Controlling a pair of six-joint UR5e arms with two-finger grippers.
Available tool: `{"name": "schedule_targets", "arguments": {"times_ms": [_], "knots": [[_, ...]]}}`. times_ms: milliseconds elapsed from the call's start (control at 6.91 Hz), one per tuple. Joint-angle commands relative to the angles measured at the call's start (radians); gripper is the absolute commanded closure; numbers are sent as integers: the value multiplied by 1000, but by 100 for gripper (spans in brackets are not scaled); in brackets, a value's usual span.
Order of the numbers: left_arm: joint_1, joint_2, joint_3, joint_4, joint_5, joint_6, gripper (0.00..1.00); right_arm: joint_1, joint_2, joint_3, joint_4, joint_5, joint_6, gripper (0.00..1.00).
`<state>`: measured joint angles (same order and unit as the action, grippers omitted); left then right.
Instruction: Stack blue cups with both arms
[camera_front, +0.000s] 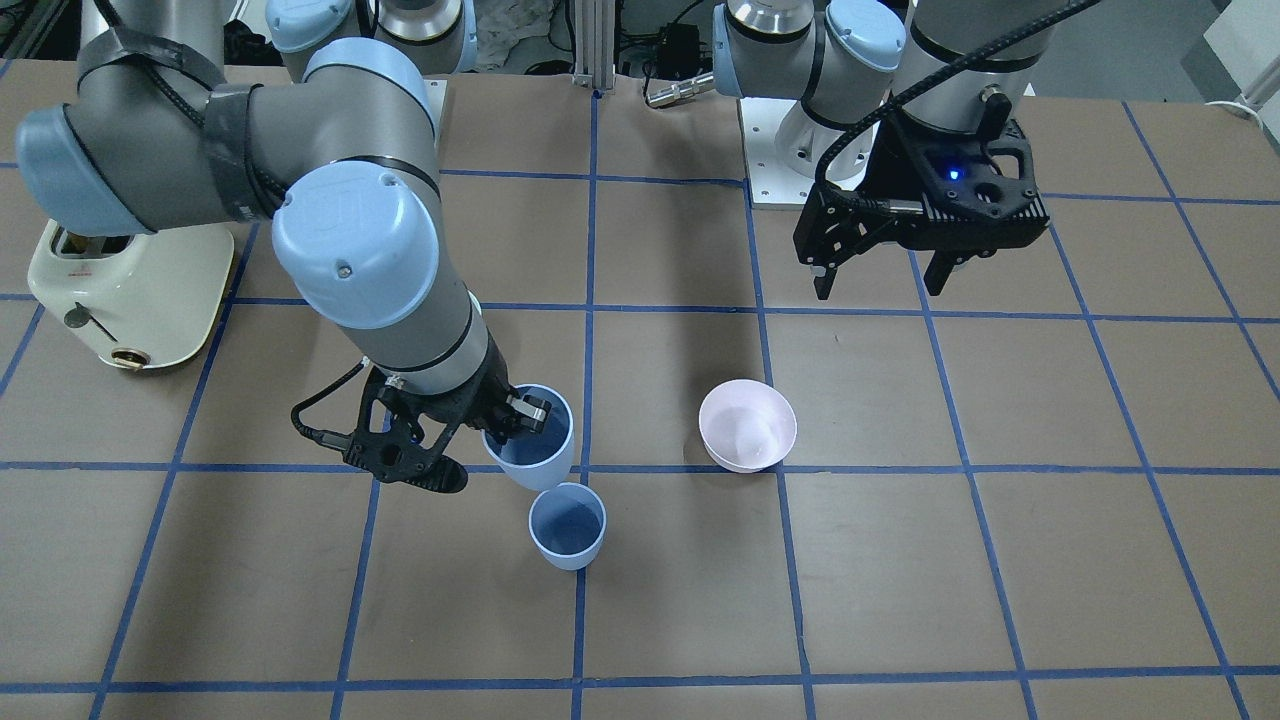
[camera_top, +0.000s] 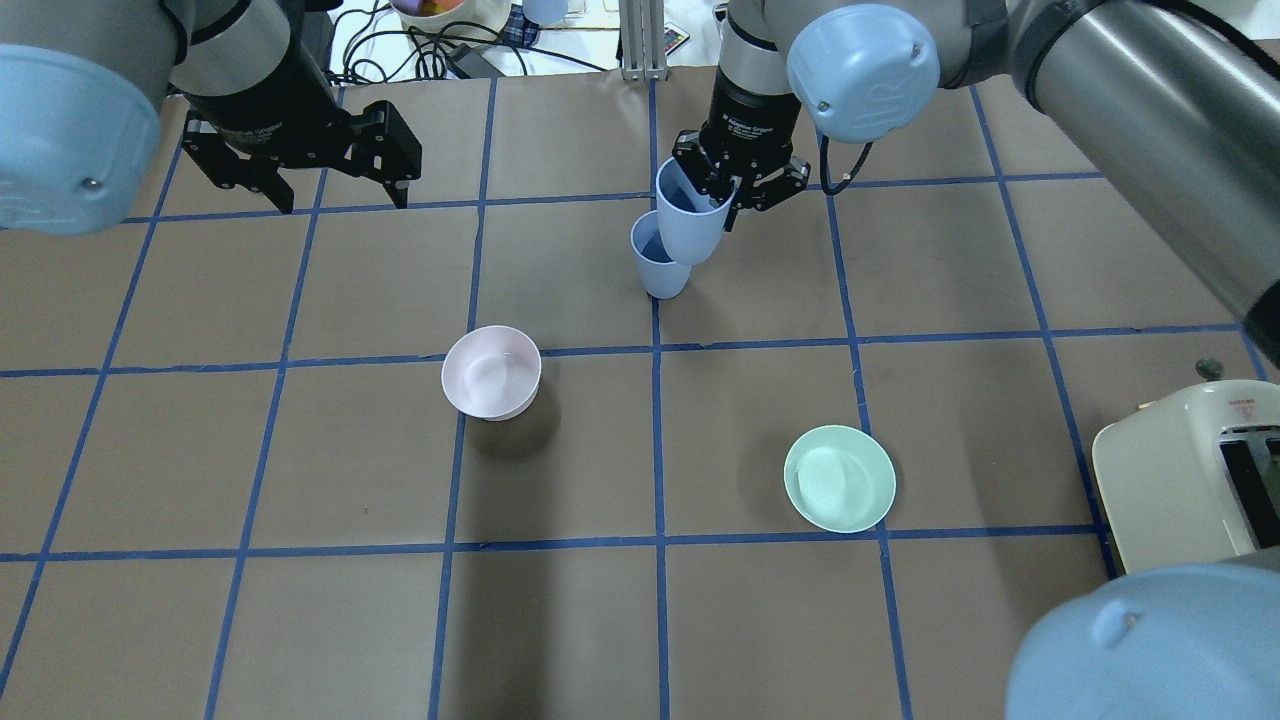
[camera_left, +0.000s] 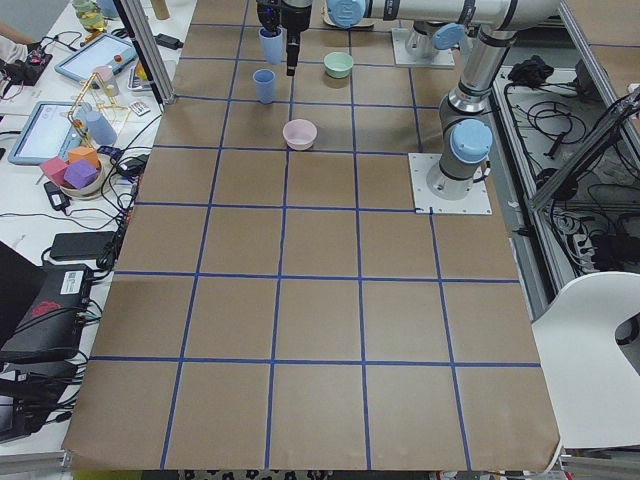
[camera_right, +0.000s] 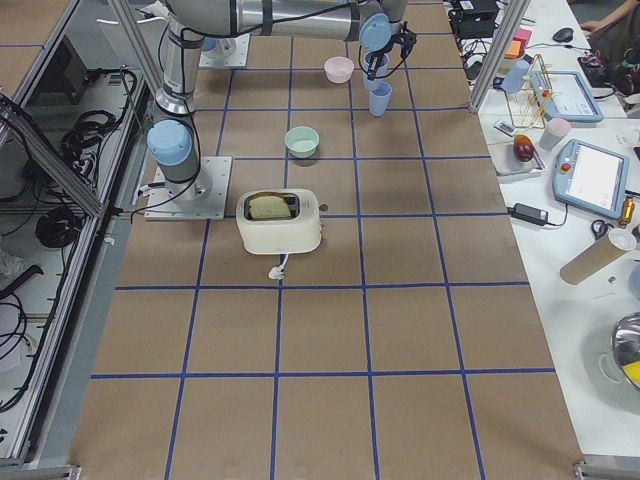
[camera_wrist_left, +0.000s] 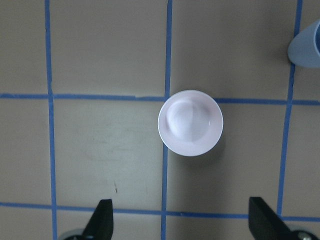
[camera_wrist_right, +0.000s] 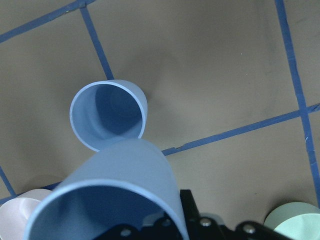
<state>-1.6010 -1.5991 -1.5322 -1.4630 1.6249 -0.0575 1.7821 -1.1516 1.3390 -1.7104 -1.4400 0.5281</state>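
The robot's right gripper should release its blue cup inside the other blue cup (camera_front: 567, 520) (camera_wrist_right: 107, 116) that stands on the blue grid line.
One blue cup (camera_front: 567, 527) stands upright on the table on a blue grid line; it also shows in the overhead view (camera_top: 655, 263) and the right wrist view (camera_wrist_right: 107, 114). My right gripper (camera_front: 515, 415) is shut on the rim of the second blue cup (camera_front: 530, 440), one finger inside it. It holds that cup (camera_top: 690, 222) tilted in the air, just above and beside the standing one; it fills the right wrist view's lower left (camera_wrist_right: 120, 195). My left gripper (camera_front: 880, 275) is open and empty, raised high over the table, with the pink bowl under it in the left wrist view.
A pale pink bowl (camera_top: 491, 372) sits left of centre, also in the left wrist view (camera_wrist_left: 190, 122). A mint-green bowl (camera_top: 839, 478) sits at the right. A cream toaster (camera_top: 1185, 475) stands on the right part of the table.
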Motion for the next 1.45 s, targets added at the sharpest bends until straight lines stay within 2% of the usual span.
{"name": "schedule_targets", "arguments": {"times_ms": [0,1303], "knots": [[3,-5,12,-22,3,-2,0,13,21,0,-63,3,4,100],[1,8,6,-17,4,-7,0,13,90,3,-143,4,4,100]]}}
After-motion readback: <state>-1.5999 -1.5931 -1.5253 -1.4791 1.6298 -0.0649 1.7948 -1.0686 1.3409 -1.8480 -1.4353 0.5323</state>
